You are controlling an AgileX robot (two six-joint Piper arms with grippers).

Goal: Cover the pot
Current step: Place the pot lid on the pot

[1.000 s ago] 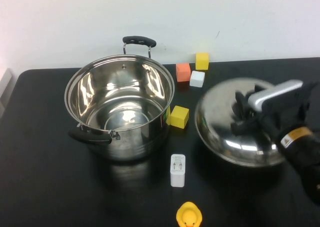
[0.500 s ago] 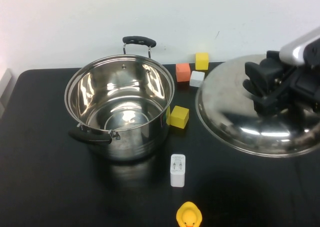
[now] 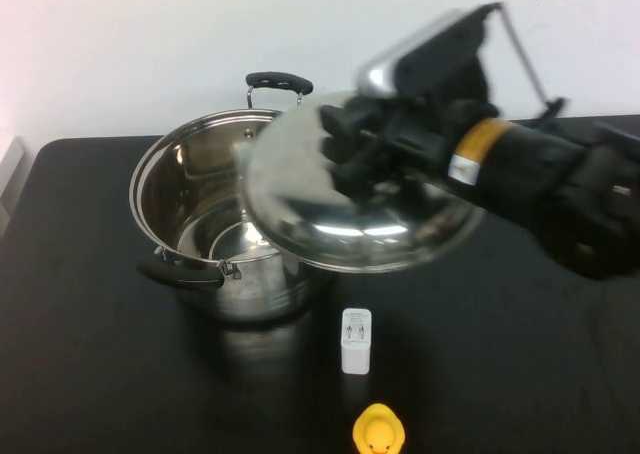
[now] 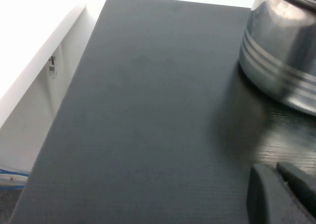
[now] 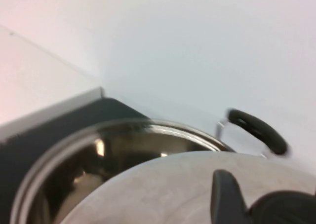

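The domed steel lid, now held tilted over the pot, will leave my right gripper on the pot's rim [image 3: 238, 182], between the pot's black loop handles.
The large shiny steel pot [image 3: 195, 209] stands open at the table's left centre, with one black loop handle at the back [image 3: 278, 80] and one at the front [image 3: 178, 271]. My right gripper [image 3: 365, 159] is shut on the black knob of the domed steel lid [image 3: 350, 229]. It holds the lid in the air, tilted, over the pot's right rim. In the right wrist view the lid [image 5: 163, 189] hangs above the pot's rim [image 5: 74, 145], with one dark finger [image 5: 224, 194] beside the knob. My left gripper [image 4: 277, 180] is shut and empty, low over the table, in front of the pot [image 4: 281, 51].
A white charger block [image 3: 355, 340] and a yellow rubber duck [image 3: 378, 431] lie in front of the pot. The black table [image 3: 100, 374] ends at its left edge [image 4: 74, 86]. A white wall stands behind.
My right gripper has lifted the lid off the table's right side and carried it left, up over the pot's right rim. The coloured blocks are now hidden behind it.
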